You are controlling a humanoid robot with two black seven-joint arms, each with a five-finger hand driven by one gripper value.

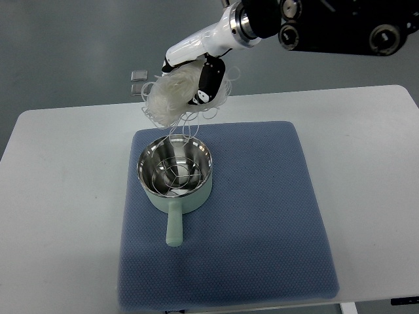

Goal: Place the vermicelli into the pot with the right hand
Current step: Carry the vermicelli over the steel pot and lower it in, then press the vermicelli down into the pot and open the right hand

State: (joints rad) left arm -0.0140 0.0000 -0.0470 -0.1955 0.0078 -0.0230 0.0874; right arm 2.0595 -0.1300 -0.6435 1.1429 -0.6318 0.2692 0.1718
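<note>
The robot's right gripper will release the vermicelli, now held just above and behind the pot, on the shiny metal bottom inside the pale green pot (174,170).
My right hand (191,85) reaches in from the upper right and is shut on a white bundle of vermicelli (170,97). It holds the bundle in the air just above and behind the pot. Loose strands hang down from the bundle toward the pot's rim and some curl inside it. The pot (175,171) is pale green outside and shiny metal inside, with a short green handle (174,226) pointing toward me. It stands on the left part of a blue mat (262,216). My left arm is out of view.
The blue mat lies on a white table (59,196). Two small grey square objects (138,81) lie on the grey floor just beyond the table's far edge, just left of the vermicelli. Dark robot parts (340,26) fill the top right corner.
</note>
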